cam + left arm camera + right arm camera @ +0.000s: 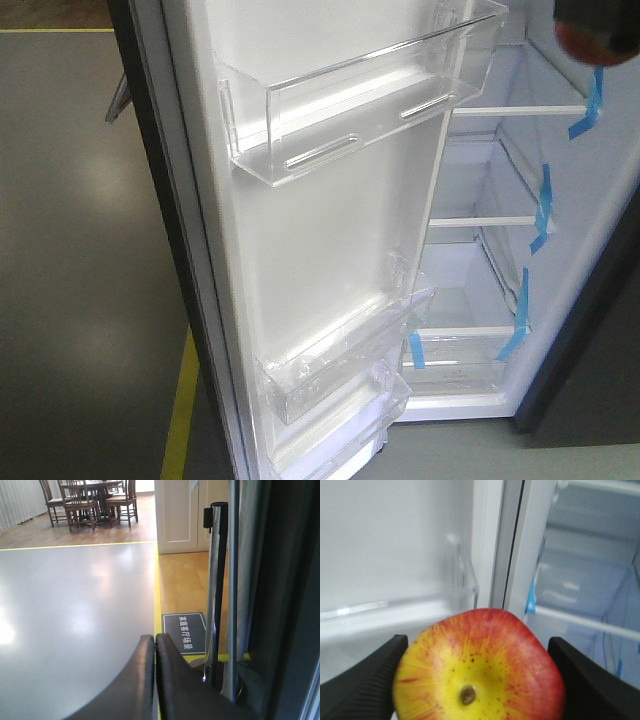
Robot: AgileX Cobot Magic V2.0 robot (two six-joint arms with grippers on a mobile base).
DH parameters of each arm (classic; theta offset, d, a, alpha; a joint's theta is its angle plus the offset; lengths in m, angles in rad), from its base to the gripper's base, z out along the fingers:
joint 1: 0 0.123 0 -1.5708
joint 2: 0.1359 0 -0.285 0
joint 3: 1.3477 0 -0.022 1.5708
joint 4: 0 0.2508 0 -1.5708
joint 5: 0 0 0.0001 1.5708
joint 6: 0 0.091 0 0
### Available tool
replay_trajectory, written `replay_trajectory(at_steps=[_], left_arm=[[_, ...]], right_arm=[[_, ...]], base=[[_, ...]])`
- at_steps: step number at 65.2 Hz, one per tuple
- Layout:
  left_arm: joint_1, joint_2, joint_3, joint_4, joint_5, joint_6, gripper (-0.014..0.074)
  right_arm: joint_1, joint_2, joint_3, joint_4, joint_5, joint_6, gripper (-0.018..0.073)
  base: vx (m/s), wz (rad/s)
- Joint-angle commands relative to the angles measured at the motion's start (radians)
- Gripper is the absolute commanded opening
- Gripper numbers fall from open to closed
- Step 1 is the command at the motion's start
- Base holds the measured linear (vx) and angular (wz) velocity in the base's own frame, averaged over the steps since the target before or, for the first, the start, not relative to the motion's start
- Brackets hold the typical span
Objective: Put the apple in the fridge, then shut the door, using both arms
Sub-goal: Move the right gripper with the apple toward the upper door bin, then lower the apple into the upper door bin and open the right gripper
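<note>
Next, my right gripper releases the apple in the door's top clear bin (403, 64), toward the bin's end nearer the fridge shelves.
The red and yellow apple (480, 667) fills the bottom of the right wrist view, stem dimple facing the camera. My right gripper (598, 18) is shut on it, with a black finger (362, 682) on each side. It hangs high in front of the open fridge (600, 190), whose white-edged shelves (520, 110) carry blue tape (543, 205). The door (330, 240) stands wide open on the left, white side showing, with clear bins (360, 100). My left gripper (155, 645) is shut and empty, low beside the door's dark outer side (295, 605).
Grey floor with a yellow line (180, 410) lies left of the door. In the left wrist view a chrome stanchion post (216, 590) and a dark floor sign (185, 630) stand close ahead. Chairs and a table (90, 500) stand far back.
</note>
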Motion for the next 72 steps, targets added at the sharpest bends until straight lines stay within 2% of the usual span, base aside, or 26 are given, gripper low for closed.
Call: replay_trajectory(at_steps=[1, 19, 26, 35, 63, 72], left_arm=[[-0.006, -0.016, 0.029, -0.007, -0.068, 0.000, -0.0006], [-0.006, -0.016, 0.029, -0.007, -0.068, 0.000, -0.0006], [-0.006, -0.016, 0.029, -0.007, -0.068, 0.000, -0.0006], [-0.006, -0.016, 0.029, -0.007, -0.068, 0.000, -0.0006], [-0.006, -0.016, 0.029, -0.007, -0.068, 0.000, -0.0006], [-0.006, -0.016, 0.029, -0.007, -0.068, 0.000, -0.0006]], right_arm=[[-0.001, -0.066, -0.038, 0.138, -0.154, -0.038, 0.0169], [-0.001, 0.050, -0.207, 0.603, -0.045, -0.394, 0.0169], [-0.001, 0.140, -0.303, 0.724, 0.058, -0.485, 0.0169], [-0.001, 0.264, -0.416, 0.754, 0.169, -0.500, 0.0169], [-0.001, 0.463, -0.456, 0.780, 0.203, -0.500, 0.0184], [-0.001, 0.464, -0.456, 0.779, 0.207, -0.500, 0.0244]], base=[[0.00, 0.00], [0.00, 0.00], [0.00, 0.00], [0.00, 0.00], [0.00, 0.00], [0.00, 0.00]])
